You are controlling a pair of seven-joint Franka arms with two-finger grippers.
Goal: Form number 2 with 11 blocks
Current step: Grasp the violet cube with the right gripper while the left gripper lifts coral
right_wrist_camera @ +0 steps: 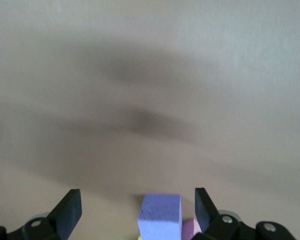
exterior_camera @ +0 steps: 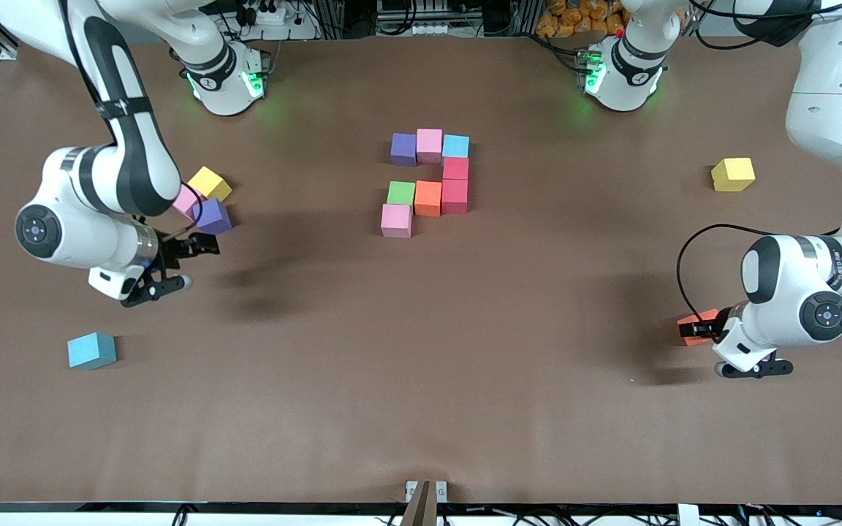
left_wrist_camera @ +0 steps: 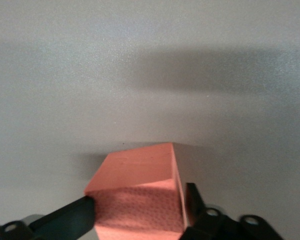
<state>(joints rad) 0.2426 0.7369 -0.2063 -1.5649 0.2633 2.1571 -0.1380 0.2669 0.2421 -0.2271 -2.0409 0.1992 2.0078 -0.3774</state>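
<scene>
The orange block sits crooked in my left gripper's fingers, so it should open, square up and grip the block's sides (left_wrist_camera: 179, 184) before carrying.
A partial number 2 lies mid-table: purple (exterior_camera: 404, 148), pink (exterior_camera: 429, 145) and light blue (exterior_camera: 455, 145) blocks in one row, two red blocks (exterior_camera: 455, 182) below, then orange (exterior_camera: 427, 198) and green (exterior_camera: 401, 193), and a pink block (exterior_camera: 396, 220) nearest the camera. My left gripper (exterior_camera: 700, 330) (left_wrist_camera: 139, 200) is low at the left arm's end, its fingers pressed on both sides of an orange block (exterior_camera: 695, 321) (left_wrist_camera: 140, 195). My right gripper (exterior_camera: 183, 264) (right_wrist_camera: 136, 196) hangs open over the table beside a loose purple block (exterior_camera: 213, 215) (right_wrist_camera: 160, 215).
A loose pink block (exterior_camera: 186, 199) and a yellow cube (exterior_camera: 210, 183) touch the purple one. A light blue block (exterior_camera: 91, 350) lies nearer the camera at the right arm's end. Another yellow cube (exterior_camera: 732, 174) sits at the left arm's end.
</scene>
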